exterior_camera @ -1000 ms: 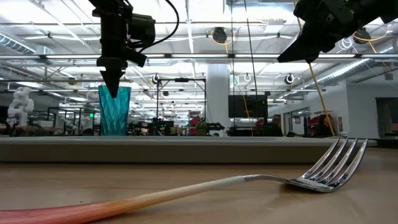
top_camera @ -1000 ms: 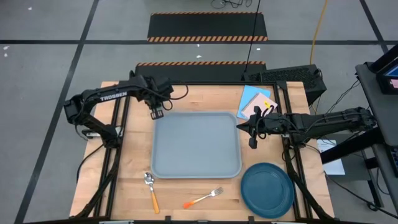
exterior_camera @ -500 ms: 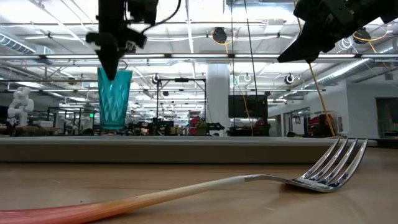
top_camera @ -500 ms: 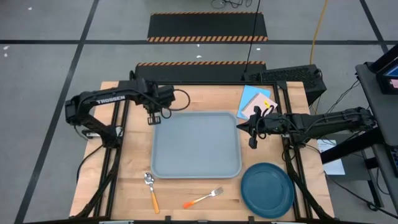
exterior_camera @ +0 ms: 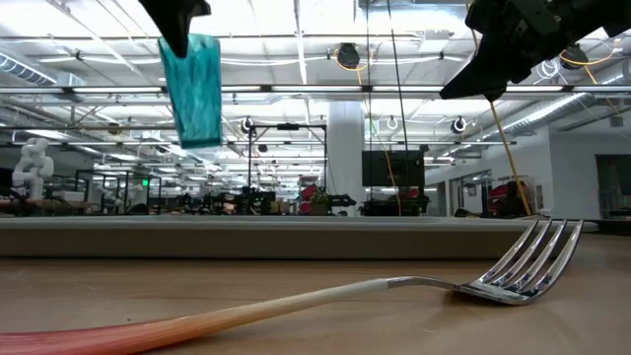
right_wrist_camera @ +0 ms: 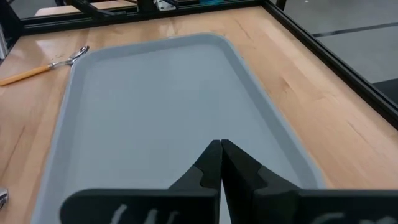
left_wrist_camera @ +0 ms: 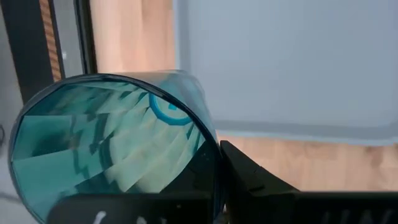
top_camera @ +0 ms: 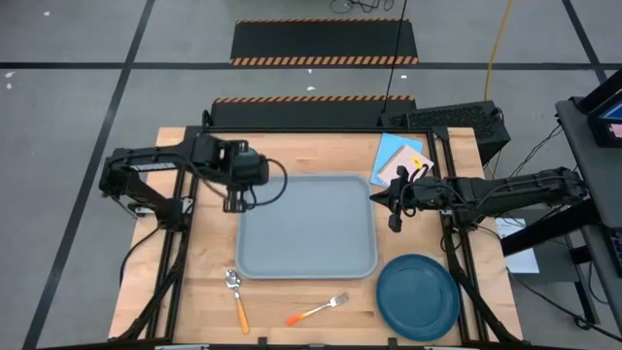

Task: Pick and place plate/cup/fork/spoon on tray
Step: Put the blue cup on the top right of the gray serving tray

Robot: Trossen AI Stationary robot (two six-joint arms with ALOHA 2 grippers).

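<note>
The robot's left gripper will release the teal cup inside the grey-blue tray's far corner (top_camera: 259, 197) (left_wrist_camera: 222, 94), diagonally across from the blue plate. The teal cup is now in the air just off the tray.
My left gripper (top_camera: 233, 200) is shut on the teal cup (exterior_camera: 193, 89), which is in the air just off the far left corner of the grey-blue tray (top_camera: 306, 226). In the left wrist view the cup's open mouth (left_wrist_camera: 106, 149) faces the camera. My right gripper (top_camera: 394, 220) is shut and empty, hovering over the tray's right edge (right_wrist_camera: 273, 124). The blue plate (top_camera: 418, 297) lies flat on the table at the near right. The spoon (top_camera: 236, 297) and the fork (top_camera: 319, 309) lie on the table near the front edge. My left gripper holds the cup by its rim wall (left_wrist_camera: 208, 134), one finger inside the cup and one finger (left_wrist_camera: 249, 177) outside. The fingers come from above. The cup hangs below them, lifted clear of the table and tilted, its base (exterior_camera: 202, 138) swung a little to one side.
A light blue paper sheet (top_camera: 398, 154) with small items lies at the far right corner. Black frame rails (top_camera: 185, 253) run along both sides of the table. The fork (exterior_camera: 394, 294) lies close in front of the low camera.
My left gripper has risen and gone toward the table's near edge along the tray's left side. The cup has been lifted off the table with it and now hangs tilted well above the table.
</note>
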